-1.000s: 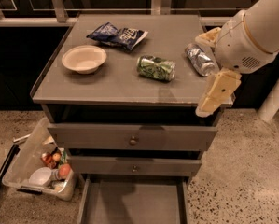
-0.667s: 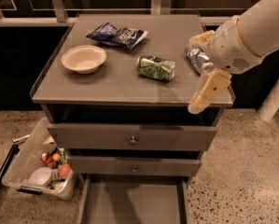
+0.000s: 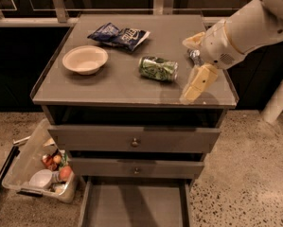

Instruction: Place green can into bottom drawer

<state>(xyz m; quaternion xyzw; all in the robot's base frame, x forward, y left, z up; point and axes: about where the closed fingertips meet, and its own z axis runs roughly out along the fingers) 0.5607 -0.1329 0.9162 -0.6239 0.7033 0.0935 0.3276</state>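
Observation:
The green can is next for my gripper, which should move over to it and close on its end (image 3: 169,71) that is nearest the silver can.
The green can (image 3: 158,68) lies on its side on top of the grey cabinet (image 3: 108,86), right of centre. My gripper (image 3: 186,70) hovers just right of the can, at the cabinet's right side, with its cream fingers (image 3: 198,82) spread apart and nothing held. The gripper is close to the can and does not touch it. The bottom drawer (image 3: 134,205) is pulled open below, and its flat grey floor is bare.
A cream bowl (image 3: 85,59) sits at the left of the cabinet top and a blue snack bag (image 3: 119,34) at the back. A silver can (image 3: 194,56) is mostly hidden behind the gripper. A plastic bin (image 3: 22,167) of items stands on the floor at left. The two upper drawers are shut.
My arm has moved left and a little lower toward the green can, and now covers most of the silver can. The green can has not moved.

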